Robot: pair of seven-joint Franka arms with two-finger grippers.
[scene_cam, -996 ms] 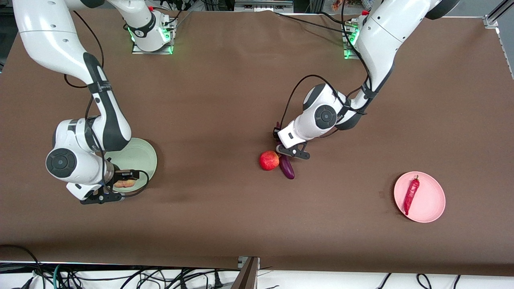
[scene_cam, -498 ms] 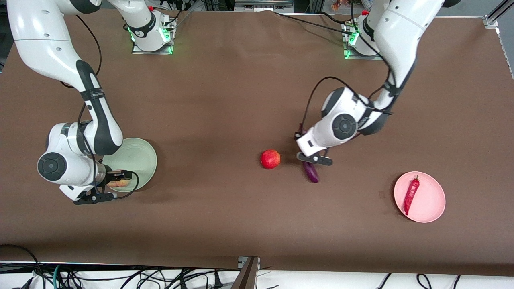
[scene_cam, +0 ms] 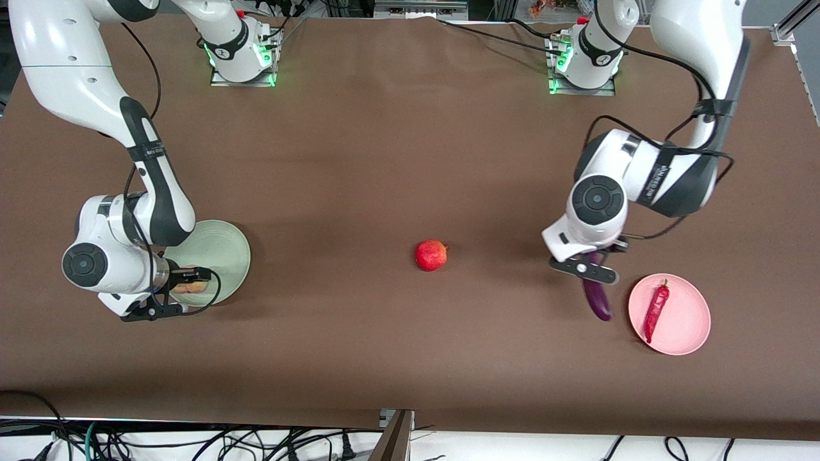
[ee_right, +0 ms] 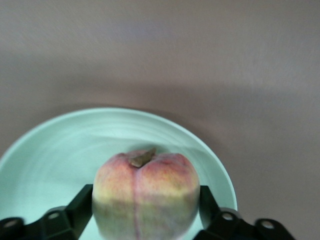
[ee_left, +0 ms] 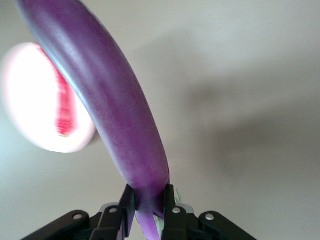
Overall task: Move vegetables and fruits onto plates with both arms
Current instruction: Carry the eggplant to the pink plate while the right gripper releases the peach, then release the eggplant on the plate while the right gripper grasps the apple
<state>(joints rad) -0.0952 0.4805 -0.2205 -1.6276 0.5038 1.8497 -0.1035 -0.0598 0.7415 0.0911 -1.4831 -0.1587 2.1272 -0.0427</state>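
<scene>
The robot's left gripper should put the purple eggplant down across the middle of the pink plate (scene_cam: 666,319) (ee_left: 48,94) beside the red chili pepper.
My left gripper (scene_cam: 592,264) is shut on the purple eggplant (scene_cam: 597,299) near its stem end and holds it in the air beside the pink plate (scene_cam: 687,326). In the left wrist view the eggplant (ee_left: 107,100) hangs from my left gripper (ee_left: 148,197) with the pink plate (ee_left: 30,100) below. The red chili pepper (scene_cam: 656,311) lies on the pink plate. My right gripper (scene_cam: 186,288) is letting go of the peach (scene_cam: 187,289) over the near edge of the pale green plate (scene_cam: 221,253). The right wrist view shows the peach (ee_right: 146,195) over the green plate (ee_right: 65,145). The red apple (scene_cam: 430,255) sits mid-table.
The brown table (scene_cam: 359,160) carries only these things. Both arm bases (scene_cam: 242,54) stand along the edge farthest from the front camera. Cables hang below the near edge.
My left gripper has lifted the eggplant away from the apple and carried it toward the left arm's end, up to the pink plate. My right gripper has shifted slightly with the peach.
</scene>
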